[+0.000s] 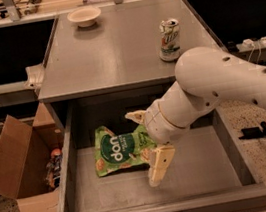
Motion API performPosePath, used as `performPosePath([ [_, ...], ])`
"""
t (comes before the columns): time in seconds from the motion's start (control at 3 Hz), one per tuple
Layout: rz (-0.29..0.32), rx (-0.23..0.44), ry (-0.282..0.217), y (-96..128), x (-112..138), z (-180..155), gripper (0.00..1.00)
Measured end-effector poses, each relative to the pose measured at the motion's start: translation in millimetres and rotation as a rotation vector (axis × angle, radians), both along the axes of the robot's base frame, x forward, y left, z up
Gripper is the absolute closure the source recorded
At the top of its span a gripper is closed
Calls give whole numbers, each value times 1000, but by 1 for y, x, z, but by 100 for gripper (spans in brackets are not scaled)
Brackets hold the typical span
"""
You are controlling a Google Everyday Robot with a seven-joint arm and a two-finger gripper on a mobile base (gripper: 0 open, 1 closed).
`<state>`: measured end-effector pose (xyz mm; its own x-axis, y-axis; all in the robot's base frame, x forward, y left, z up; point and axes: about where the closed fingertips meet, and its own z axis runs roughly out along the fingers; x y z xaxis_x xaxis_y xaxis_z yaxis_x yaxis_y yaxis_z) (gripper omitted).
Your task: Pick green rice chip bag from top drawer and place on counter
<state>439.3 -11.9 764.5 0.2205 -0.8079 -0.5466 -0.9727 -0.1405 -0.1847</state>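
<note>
Next, I move my gripper farther over the green rice chip bag and close it on the bag's middle (129, 147), in from the bag's edge.
The green rice chip bag (116, 151) lies flat on the bottom of the open top drawer (204, 169), left of centre. My gripper (147, 143) reaches down into the drawer at the bag's right edge. Its fingers are spread apart, one fingertip (135, 116) behind the bag's edge and one (158, 167) in front of it. The fingers hold nothing. The white arm comes in from the right. The grey counter (118, 49) is the cabinet top just behind the drawer.
A green-and-white soda can (169, 39) stands at the counter's right side and a pale bowl (84, 16) at its far edge. An open cardboard box (17, 170) with items inside stands on the floor left of the drawer. Cables lie on the floor at right.
</note>
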Motion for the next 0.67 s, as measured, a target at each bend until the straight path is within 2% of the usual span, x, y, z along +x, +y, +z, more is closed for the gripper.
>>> performPosePath([
  [0.33,28,-57,2,9,15,-13,0],
  [0.67,40,-82,4,14,37,-34,0],
])
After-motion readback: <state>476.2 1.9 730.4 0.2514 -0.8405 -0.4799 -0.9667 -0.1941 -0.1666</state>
